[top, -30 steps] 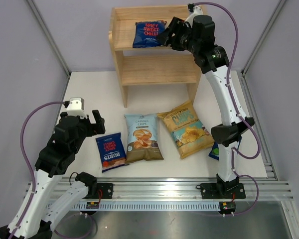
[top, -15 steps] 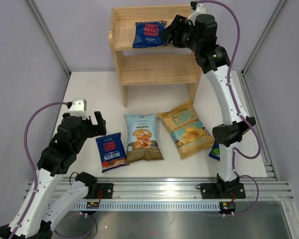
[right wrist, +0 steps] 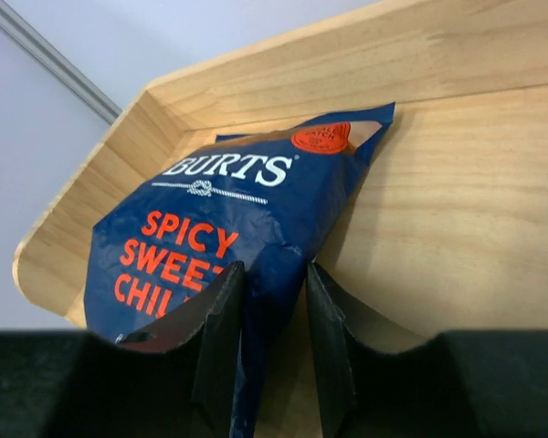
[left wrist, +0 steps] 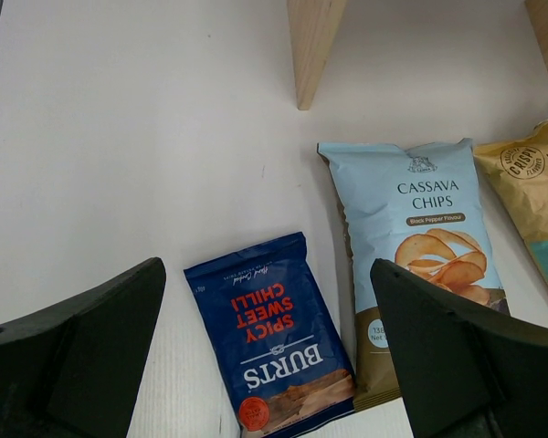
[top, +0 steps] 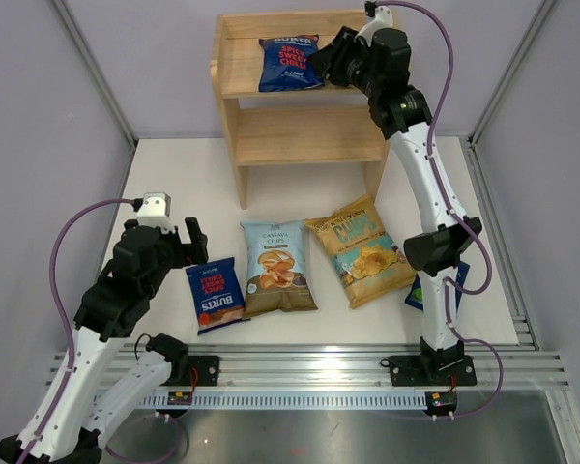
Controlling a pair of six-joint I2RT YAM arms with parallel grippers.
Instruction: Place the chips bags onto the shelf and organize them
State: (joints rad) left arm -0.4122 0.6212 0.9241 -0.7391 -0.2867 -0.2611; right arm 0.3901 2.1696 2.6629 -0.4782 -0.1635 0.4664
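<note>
My left gripper is going to close on the table's Burts bag by its long edge (top: 189,283) (left wrist: 198,303) away from the Cassava bag, near the shelf-side end of that edge.
The wooden shelf (top: 300,135) stands at the back of the table. A dark blue Burts bag (top: 288,63) lies on its top tier; my right gripper (top: 327,66) is shut on that bag's right edge, as the right wrist view shows, with the gripper (right wrist: 274,347) pinching the bag (right wrist: 219,210). On the table lie a second red-lettered Burts bag (top: 215,295), the Cassava bag (top: 276,268) and the yellow/teal bag (top: 361,249). My left gripper (top: 164,246) is open above the table's Burts bag (left wrist: 274,338), its jaws wide on either side of it.
A third dark blue bag (top: 418,290) with a green mark lies at the right, mostly hidden behind the right arm. The shelf's lower tier (top: 304,145) holds nothing. A shelf leg (left wrist: 312,46) stands beyond the Cassava bag (left wrist: 420,246). Grey walls enclose the table.
My right gripper has closed on the Burts bag on the top tier. My left gripper has shifted slightly right and down toward the table's Burts bag.
</note>
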